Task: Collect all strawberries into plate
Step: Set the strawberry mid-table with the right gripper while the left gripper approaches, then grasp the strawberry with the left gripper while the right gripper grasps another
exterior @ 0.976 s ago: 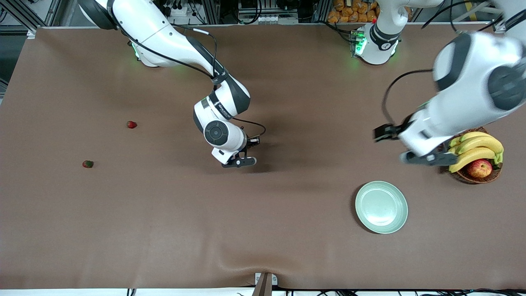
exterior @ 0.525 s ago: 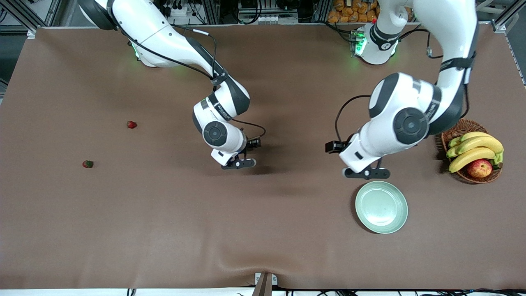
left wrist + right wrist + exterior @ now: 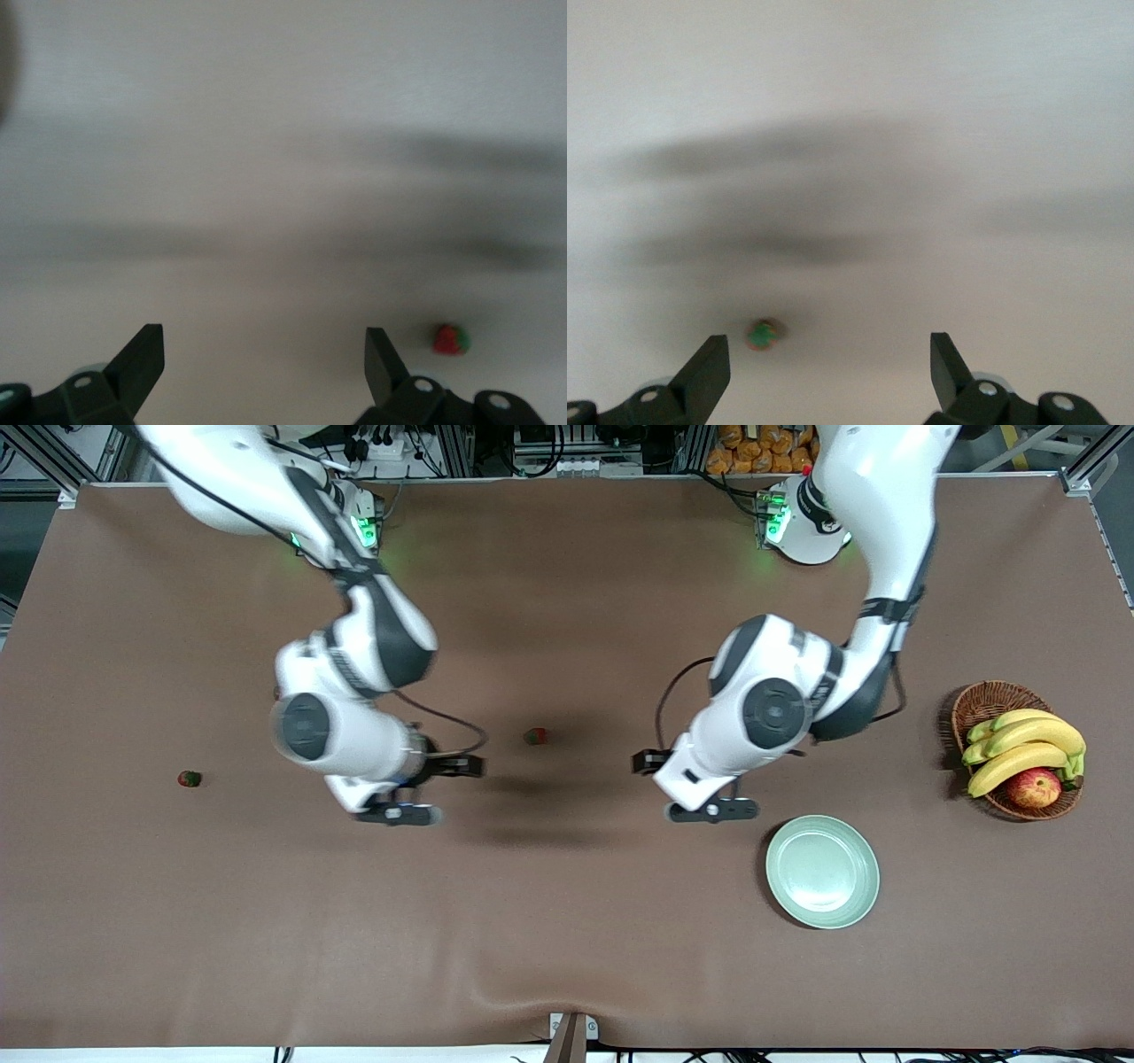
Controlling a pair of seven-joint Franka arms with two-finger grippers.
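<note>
The mid-table strawberry between the two arms is next, and my left gripper will go to it and close on that strawberry's sides (image 3: 451,340).
One strawberry (image 3: 534,736) lies mid-table between the two arms. A second strawberry (image 3: 189,779) lies toward the right arm's end of the table. The third is hidden under the right arm. The pale mint-green plate (image 3: 822,872) sits empty, nearer the front camera, toward the left arm's end. My right gripper (image 3: 399,813) hangs open and empty over bare table between the two visible berries. My left gripper (image 3: 713,810) hangs open and empty over bare table beside the plate. The left wrist view shows open fingers (image 3: 264,338) and a strawberry (image 3: 452,339). The right wrist view shows open fingers (image 3: 828,341) and a strawberry (image 3: 764,334).
A brown wicker basket (image 3: 983,701) with bananas (image 3: 1028,748) and a red-yellow apple (image 3: 1034,787) stands at the left arm's end of the table, beside the plate. The brown tabletop (image 3: 567,921) is flat.
My right gripper moved from mid-table toward the right arm's end, uncovering a strawberry and covering another. My left arm swung from the basket to beside the plate.
</note>
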